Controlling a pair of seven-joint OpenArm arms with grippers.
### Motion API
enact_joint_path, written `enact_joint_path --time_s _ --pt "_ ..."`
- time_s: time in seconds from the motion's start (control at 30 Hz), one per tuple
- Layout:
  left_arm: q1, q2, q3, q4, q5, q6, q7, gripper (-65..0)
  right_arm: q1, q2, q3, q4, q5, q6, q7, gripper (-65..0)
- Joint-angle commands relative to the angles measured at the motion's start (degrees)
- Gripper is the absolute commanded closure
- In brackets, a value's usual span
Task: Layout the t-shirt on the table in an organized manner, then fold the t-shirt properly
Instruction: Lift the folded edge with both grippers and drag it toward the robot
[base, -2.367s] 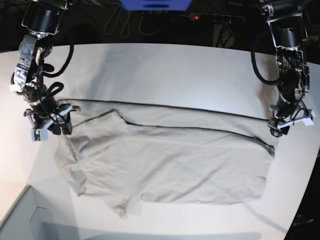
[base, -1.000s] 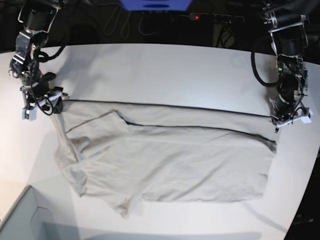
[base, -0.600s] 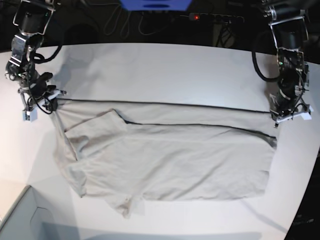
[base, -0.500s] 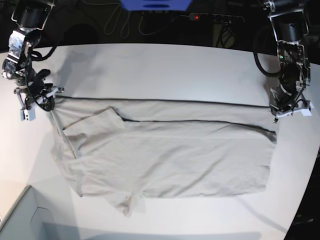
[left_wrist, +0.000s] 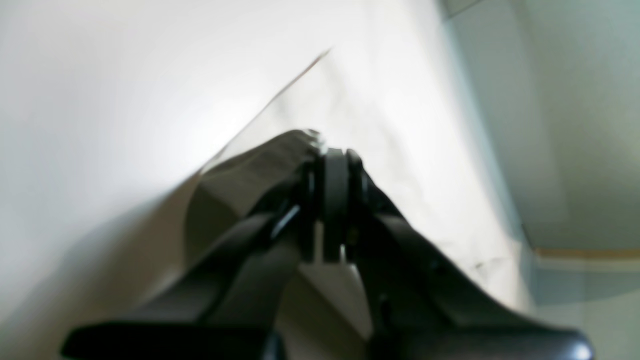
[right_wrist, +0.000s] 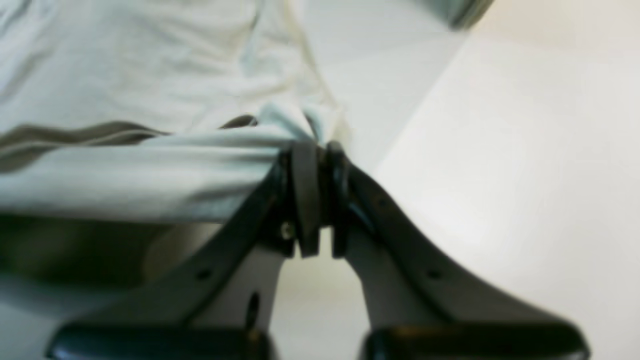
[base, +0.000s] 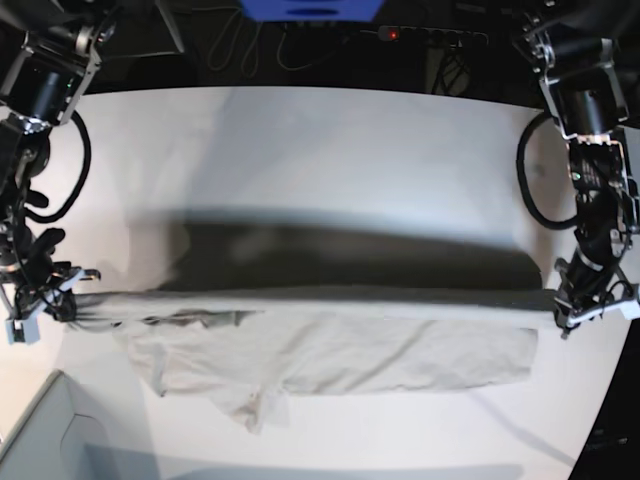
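Observation:
Next, my left gripper releases its end of the t-shirt by the white table's edge (base: 553, 124) nearest me, past the wide shadow of the shirt.
The light grey-beige t-shirt (base: 350, 350) hangs stretched in a taut band between my two grippers, its lower part still lying on the white table (base: 330, 140). In the base view my left gripper (base: 563, 310) pinches the shirt's right end and my right gripper (base: 62, 305) pinches its left end. The left wrist view shows the left gripper (left_wrist: 332, 160) shut on a fabric edge of the t-shirt (left_wrist: 390, 130). Bunched cloth of the t-shirt (right_wrist: 150, 60) is clamped in the right gripper (right_wrist: 317, 150) in the right wrist view.
A pale grey box corner (base: 40, 440) sits at the front left, just below the right gripper. A power strip (base: 425, 35) with a red light and cables lie beyond the table's far curved edge. The lifted shirt casts a wide shadow (base: 350, 255) behind it.
Both grippers have come toward the front of the table, carrying the shirt's far edge up and forward. The right gripper has shut on the cloth. The flat shirt is now half lifted.

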Motion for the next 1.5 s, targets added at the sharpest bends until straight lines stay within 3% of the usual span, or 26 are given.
enact_joint_path --time_s 0.0,0.27,0.37,0.77,0.97,1.17,1.47 --pt "-2.3 -1.1 -0.2 1.2 -0.4 -0.6 -1.4 0.0 1.5 1.0 0.3 1.1 0.6 0.5 1.1 0.0" --pt "-2.9 -0.9 -0.2 1.5 -0.4 -0.7 -1.4 0.0 -1.0 0.7 1.0 1.0 0.8 0.5 1.7 0.0" --pt "0.6 -0.8 -0.3 1.5 -0.4 -0.8 -1.4 0.0 -2.8 -0.9 2.1 1.2 0.8 0.5 1.7 0.0" --pt "15.8 -0.5 -2.5 2.9 -0.4 -1.1 -1.6 0.0 -17.7 -2.3 4.4 1.3 0.8 0.7 2.0 0.0" --pt "24.2 3.5 -9.3 10.7 -0.4 -1.2 -1.4 0.0 -26.4 -4.6 4.4 2.7 0.8 0.7 12.5 0.0" --pt "31.6 7.0 -10.9 17.3 -0.4 -1.2 -1.4 0.0 -31.4 -4.8 4.4 2.8 0.8 0.7 16.4 0.0" --pt "38.9 8.6 -10.9 20.8 -0.4 -1.2 -1.6 0.0 -39.0 -4.9 4.4 2.8 0.9 0.7 24.0 0.0"
